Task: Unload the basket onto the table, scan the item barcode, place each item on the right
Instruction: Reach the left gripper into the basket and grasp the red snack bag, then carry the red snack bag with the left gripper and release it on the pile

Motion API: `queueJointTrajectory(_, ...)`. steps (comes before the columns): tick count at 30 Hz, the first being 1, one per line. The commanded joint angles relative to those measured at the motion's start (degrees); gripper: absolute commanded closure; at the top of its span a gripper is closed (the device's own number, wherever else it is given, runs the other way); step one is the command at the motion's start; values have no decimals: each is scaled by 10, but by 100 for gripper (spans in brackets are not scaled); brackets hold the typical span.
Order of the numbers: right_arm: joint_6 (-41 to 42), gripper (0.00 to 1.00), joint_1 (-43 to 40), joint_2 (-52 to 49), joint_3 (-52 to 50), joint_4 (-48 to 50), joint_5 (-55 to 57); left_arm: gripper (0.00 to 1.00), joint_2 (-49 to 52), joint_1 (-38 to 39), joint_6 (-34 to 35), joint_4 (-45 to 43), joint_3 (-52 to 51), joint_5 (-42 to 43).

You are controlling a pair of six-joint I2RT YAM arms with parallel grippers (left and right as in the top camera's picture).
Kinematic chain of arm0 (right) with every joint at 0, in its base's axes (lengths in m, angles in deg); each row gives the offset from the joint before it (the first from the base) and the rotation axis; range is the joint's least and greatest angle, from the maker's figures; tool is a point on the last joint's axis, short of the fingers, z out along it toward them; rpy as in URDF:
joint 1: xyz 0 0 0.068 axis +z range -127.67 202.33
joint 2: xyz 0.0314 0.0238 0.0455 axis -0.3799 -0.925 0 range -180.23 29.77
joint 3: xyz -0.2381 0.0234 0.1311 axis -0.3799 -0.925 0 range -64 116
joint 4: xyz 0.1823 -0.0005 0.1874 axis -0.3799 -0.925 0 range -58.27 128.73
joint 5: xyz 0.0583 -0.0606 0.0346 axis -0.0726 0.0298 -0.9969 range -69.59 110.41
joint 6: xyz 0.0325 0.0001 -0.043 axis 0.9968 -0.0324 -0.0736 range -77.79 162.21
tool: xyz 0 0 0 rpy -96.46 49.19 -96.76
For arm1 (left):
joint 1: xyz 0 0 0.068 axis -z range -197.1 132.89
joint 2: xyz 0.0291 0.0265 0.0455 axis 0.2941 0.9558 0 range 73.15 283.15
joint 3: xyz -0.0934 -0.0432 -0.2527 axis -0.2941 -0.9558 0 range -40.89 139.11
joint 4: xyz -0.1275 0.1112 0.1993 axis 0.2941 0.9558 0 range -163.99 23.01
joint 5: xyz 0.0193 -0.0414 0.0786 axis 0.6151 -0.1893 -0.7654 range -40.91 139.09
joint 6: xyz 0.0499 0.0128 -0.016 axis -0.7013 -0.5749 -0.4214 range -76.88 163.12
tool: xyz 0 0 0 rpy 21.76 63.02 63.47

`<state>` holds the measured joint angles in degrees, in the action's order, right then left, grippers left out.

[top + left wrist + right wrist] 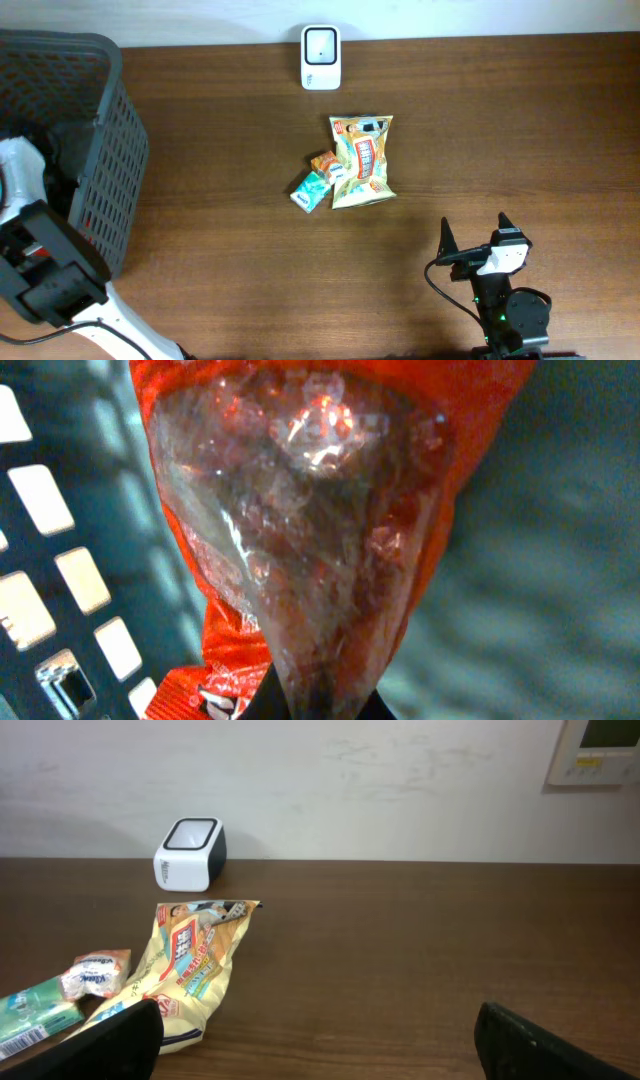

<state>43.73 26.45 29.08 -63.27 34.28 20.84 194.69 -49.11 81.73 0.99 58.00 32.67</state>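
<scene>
My left gripper is going to let go of the orange-red packet on the table point(281, 146) next to the small orange packet, toward the grey basket.
In the left wrist view my left gripper point(320, 705) is shut on the lower end of an orange-red packet point(300, 510) with a clear, crinkled window, inside the grey basket point(60, 560). From overhead, the left arm shows at the basket point(110, 150); the packet is mostly hidden. The white barcode scanner point(321, 57) stands at the table's far edge, also seen in the right wrist view point(190, 853). My right gripper point(473, 240) rests open near the front right, with nothing between its fingers point(110, 1040).
A yellow snack bag point(362, 160), a small orange packet point(325, 162) and a teal packet point(310, 192) lie together mid-table, in front of the scanner. The basket takes up the table's left end.
</scene>
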Motion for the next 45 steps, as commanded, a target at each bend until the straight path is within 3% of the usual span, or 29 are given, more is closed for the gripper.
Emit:
queueJointTrajectory(1, 4, 2, 3, 3, -4, -2, 3, 100, 2, 31, -7, 28, 39, 12)
queueJointTrajectory(10, 4, 2, 3, 3, -4, -3, 3, 100, -38, 38, -7, 48, 60, 14)
queueJointTrajectory(15, 4, 1, 3, 3, -4, -2, 3, 100, -183, 39, -8, 25, 62, 72)
queueJointTrajectory(18, 4, 2, 3, 3, -4, -2, 3, 100, -296, 50, -70, -21, 62, 140)
queueJointTrajectory(26, 4, 1, 3, 3, -4, -2, 3, 100, -451, 152, -88, -131, 62, 148)
queueJointTrajectory(28, 4, 2, 3, 3, -4, -2, 3, 100, -461, 183, -114, -151, 62, 170)
queueJointTrajectory(32, 4, 2, 3, 3, -4, -3, 3, 100, -459, 294, -236, -192, 62, 315)
queueJointTrajectory(37, 4, 2, 3, 3, -4, -3, 3, 100, -412, 464, -352, -201, 62, 317)
queueJointTrajectory(45, 4, 2, 3, 3, -4, -2, 3, 100, -294, 557, -358, -192, 62, 317)
